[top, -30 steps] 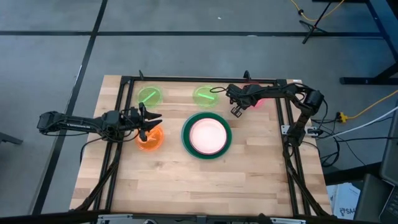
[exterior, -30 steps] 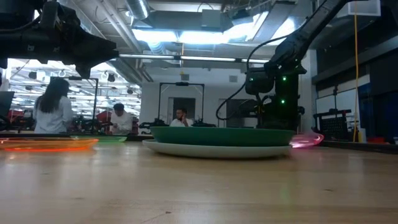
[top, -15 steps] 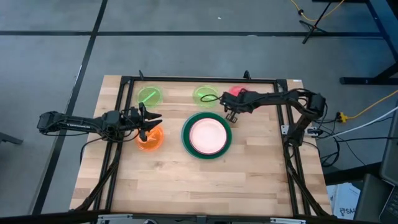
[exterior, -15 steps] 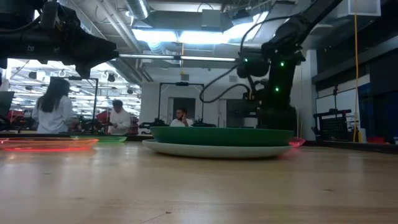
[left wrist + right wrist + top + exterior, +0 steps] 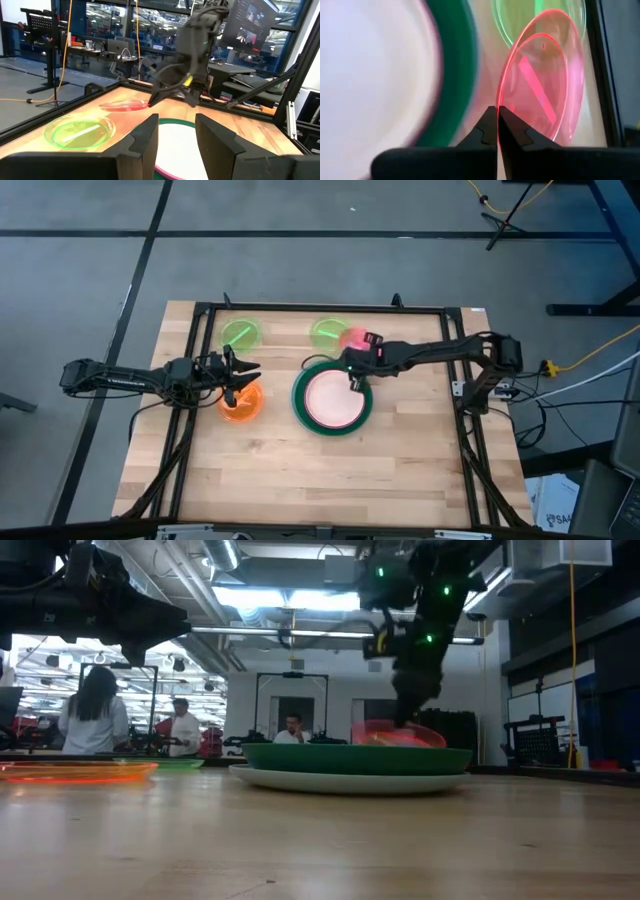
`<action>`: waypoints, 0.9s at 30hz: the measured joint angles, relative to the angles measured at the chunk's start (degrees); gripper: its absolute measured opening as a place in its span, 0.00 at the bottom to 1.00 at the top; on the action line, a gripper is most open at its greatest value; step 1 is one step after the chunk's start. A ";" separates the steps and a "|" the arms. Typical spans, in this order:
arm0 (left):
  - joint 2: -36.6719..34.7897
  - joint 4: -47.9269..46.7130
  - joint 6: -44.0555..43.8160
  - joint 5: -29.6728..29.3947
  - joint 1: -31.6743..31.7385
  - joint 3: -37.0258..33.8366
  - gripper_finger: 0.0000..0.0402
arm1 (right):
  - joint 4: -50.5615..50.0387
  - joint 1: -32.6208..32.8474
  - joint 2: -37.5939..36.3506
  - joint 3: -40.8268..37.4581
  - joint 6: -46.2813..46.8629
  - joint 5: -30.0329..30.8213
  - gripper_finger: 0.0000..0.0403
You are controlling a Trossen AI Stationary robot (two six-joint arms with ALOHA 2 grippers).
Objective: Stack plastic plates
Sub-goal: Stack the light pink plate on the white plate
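The pink plate, now at the stack's far rim, will go down flat from my right gripper onto the middle of the peach plate (image 5: 333, 398) (image 5: 347, 70).
A stack (image 5: 332, 397) sits mid-table: a dark green plate (image 5: 355, 757) on a pale one (image 5: 350, 781), with a peach plate (image 5: 332, 398) on top. My right gripper (image 5: 356, 366) is shut on the small pink plate (image 5: 352, 338), at the stack's far rim. The pink plate (image 5: 396, 735) shows just above the green one. Two lime green plates (image 5: 240, 333) (image 5: 328, 332) lie flat near the far edge. My left gripper (image 5: 240, 373) is open, hovering over the orange plate (image 5: 240, 402), which lies flat left of the stack. My right gripper pinches the pink plate's rim (image 5: 501, 102) between its two fingers. The fingers (image 5: 408, 705) come from above, slanting in from the table's right. The plate is lifted clear and tilted, reaching away from the fingers toward the far edge.
A black frame rail (image 5: 320, 308) runs around the work area. Bare wood (image 5: 330, 470) stretches from the stack to the near edge. People (image 5: 95, 720) stand in the room beyond the table.
My right gripper has carried the pink plate from the far right corner toward the table's left, to the stack's far rim. The plate has come up off the table and now hangs tilted above the green plate.
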 joint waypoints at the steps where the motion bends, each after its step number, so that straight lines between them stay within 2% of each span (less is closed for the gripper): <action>1: 0.00 0.00 0.00 0.00 0.02 0.00 0.31 | 0.29 1.01 0.00 0.59 -0.04 0.14 0.00; 7: 0.00 0.00 -0.13 0.00 0.02 0.00 0.31 | 4.47 7.70 0.00 1.61 -4.35 -0.06 0.00; 11: 0.00 0.03 0.13 0.32 0.02 0.00 0.31 | 5.18 11.79 0.13 1.61 -7.38 -2.60 0.00; 17: -0.01 0.07 0.29 1.65 0.02 0.00 0.31 | 6.20 17.49 0.24 1.61 -7.54 -3.00 0.00; 27: -0.02 0.17 0.44 1.77 0.00 0.00 0.31 | 10.59 20.92 2.29 0.26 -7.24 -8.55 0.00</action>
